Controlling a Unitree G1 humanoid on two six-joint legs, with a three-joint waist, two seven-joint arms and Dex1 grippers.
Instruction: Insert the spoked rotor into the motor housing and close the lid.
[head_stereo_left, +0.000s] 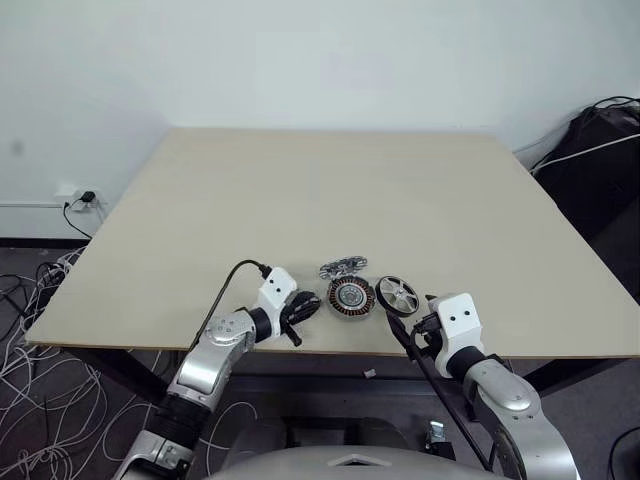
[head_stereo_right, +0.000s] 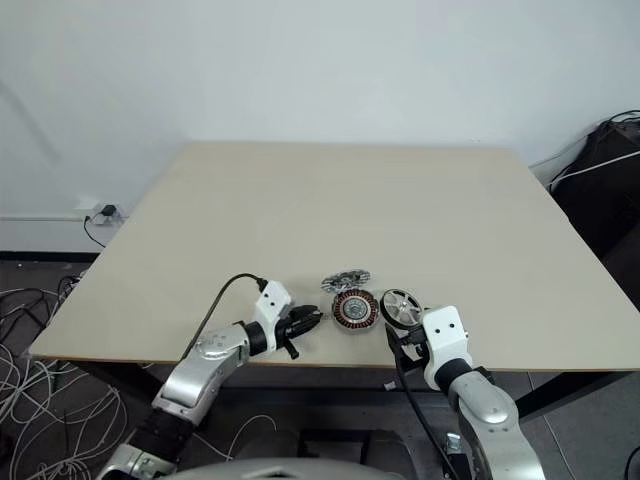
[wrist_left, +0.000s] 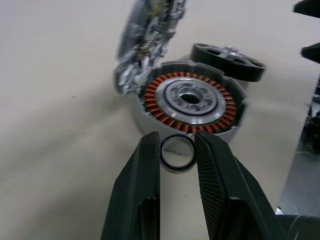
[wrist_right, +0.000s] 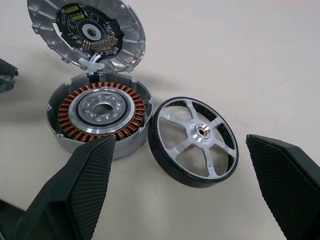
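Observation:
Next, my left gripper lets go of the small black ring on the motor housing's centre hub (head_stereo_left: 351, 295) (wrist_left: 191, 99), inside the copper windings.
The motor housing (wrist_right: 100, 112), a round shell with copper windings, sits near the table's front edge. Its silver lid (wrist_right: 87, 32) stands tipped back, open, on the far side. The black-rimmed spoked rotor (wrist_right: 194, 145) rests against the housing's right side. My right gripper (wrist_right: 181, 142) is open, with fingers wide apart just short of the rotor and nothing between them. My left gripper (wrist_left: 177, 137) points at the housing from the left, shut on a small black ring (wrist_left: 176, 168) held between its fingertips just in front of the housing wall.
The parts lie close to the front edge of the beige table (head_stereo_left: 300, 190). Loose cables (head_stereo_left: 30, 330) cover the floor at the left, and a black bag (head_stereo_left: 605, 150) sits beyond the table's right side.

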